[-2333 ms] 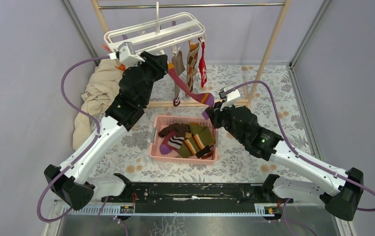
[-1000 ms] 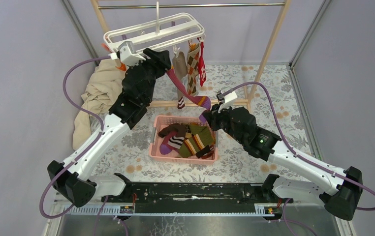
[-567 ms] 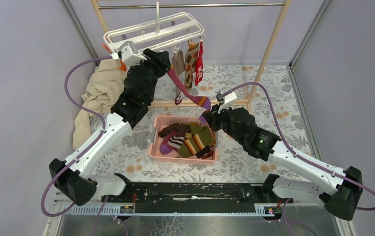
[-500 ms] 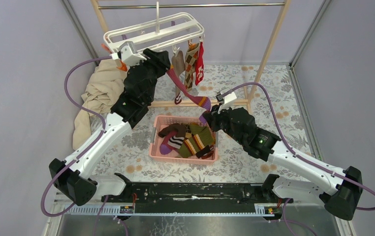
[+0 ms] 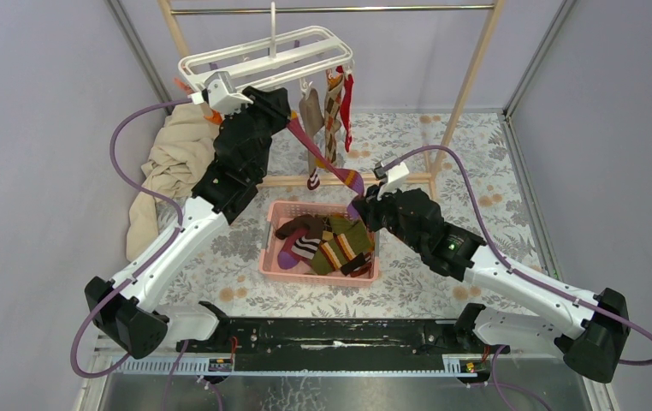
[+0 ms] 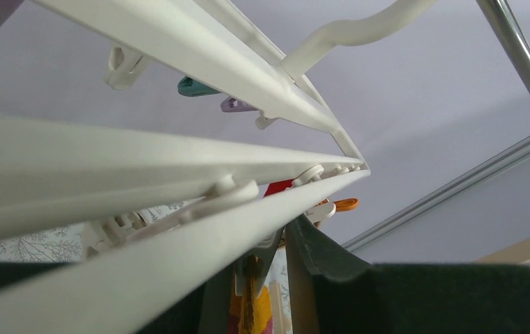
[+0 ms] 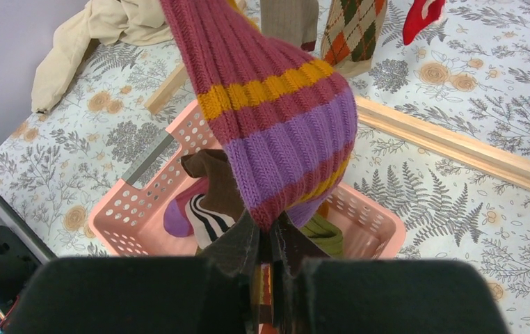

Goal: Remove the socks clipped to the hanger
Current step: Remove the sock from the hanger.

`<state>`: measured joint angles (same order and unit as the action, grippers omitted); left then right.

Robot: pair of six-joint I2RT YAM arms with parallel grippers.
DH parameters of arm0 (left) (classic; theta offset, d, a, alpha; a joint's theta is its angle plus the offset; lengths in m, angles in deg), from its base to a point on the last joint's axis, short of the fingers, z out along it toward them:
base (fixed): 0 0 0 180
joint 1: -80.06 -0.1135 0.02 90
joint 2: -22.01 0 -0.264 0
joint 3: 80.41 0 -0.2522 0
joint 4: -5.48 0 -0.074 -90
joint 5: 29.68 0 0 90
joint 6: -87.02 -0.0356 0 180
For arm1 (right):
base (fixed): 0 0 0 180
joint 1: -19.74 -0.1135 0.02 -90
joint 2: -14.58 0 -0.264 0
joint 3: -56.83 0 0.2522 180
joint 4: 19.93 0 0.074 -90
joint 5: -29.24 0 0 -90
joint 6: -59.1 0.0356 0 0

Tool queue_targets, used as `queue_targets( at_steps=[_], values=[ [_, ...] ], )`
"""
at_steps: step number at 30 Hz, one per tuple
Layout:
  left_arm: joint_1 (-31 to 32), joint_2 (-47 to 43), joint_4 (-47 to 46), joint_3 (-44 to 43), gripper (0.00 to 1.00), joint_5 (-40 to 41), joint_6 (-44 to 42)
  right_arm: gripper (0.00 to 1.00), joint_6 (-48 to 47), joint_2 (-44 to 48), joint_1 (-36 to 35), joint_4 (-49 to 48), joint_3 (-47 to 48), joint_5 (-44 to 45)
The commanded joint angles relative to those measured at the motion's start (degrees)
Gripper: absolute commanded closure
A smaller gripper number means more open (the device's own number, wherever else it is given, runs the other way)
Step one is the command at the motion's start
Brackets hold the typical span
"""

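Note:
Next, I lay the maroon sock on the green striped socks in the pink basket (image 5: 346,237) with my right gripper.
The white hanger (image 5: 263,56) hangs from the rack rail; its bars fill the left wrist view (image 6: 179,62). A maroon sock with yellow and purple stripes (image 5: 327,163) is stretched taut from a hanger clip (image 6: 266,257) down to my right gripper (image 5: 355,204). That gripper is shut on its toe (image 7: 276,118) above the basket, jaws pinched together (image 7: 270,240). My left gripper (image 5: 287,116) is up under the hanger, its fingers on either side of that clip, closed on it (image 6: 252,278). A beige sock (image 5: 310,111), an argyle sock (image 5: 333,103) and a red sock (image 5: 347,107) stay clipped.
A pink basket (image 5: 269,257) holding several socks sits on the floral cloth below the right gripper; its rim also shows in the right wrist view (image 7: 126,233). A beige cloth heap (image 5: 168,163) lies at the left. The wooden rack's base bar (image 5: 391,180) and right post (image 5: 468,86) stand behind.
My left arm shifted slightly under the hanger and then held still. My right gripper drew the sock toe slightly left and down. The hanger barely moved and the hanging socks swayed slightly.

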<state>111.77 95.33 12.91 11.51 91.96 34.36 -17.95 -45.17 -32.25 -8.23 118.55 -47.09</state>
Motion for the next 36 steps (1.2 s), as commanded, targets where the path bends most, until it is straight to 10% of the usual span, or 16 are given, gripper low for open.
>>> queue_targets(
  at_steps=[1,6,12,36],
  values=[
    [-0.4,-1.5,-2.7,-0.7,0.74,2.5,-1.0,1.0,0.1,1.0,-0.4,-1.8,-0.2,-1.8],
    [-0.6,-1.7,-2.6,-0.7,0.79,2.2,-1.3,1.0,-0.1,4.7,-0.4,0.0,-2.3,-2.6],
    [-1.0,-2.5,-4.6,0.6,0.39,0.5,-1.6,1.0,-0.5,6.5,-0.4,0.4,-4.1,-2.5],
    [-1.9,-0.3,-4.5,-0.7,0.76,-2.6,-0.7,1.0,-0.7,6.1,-0.5,0.2,-3.7,-6.4]
  ],
)
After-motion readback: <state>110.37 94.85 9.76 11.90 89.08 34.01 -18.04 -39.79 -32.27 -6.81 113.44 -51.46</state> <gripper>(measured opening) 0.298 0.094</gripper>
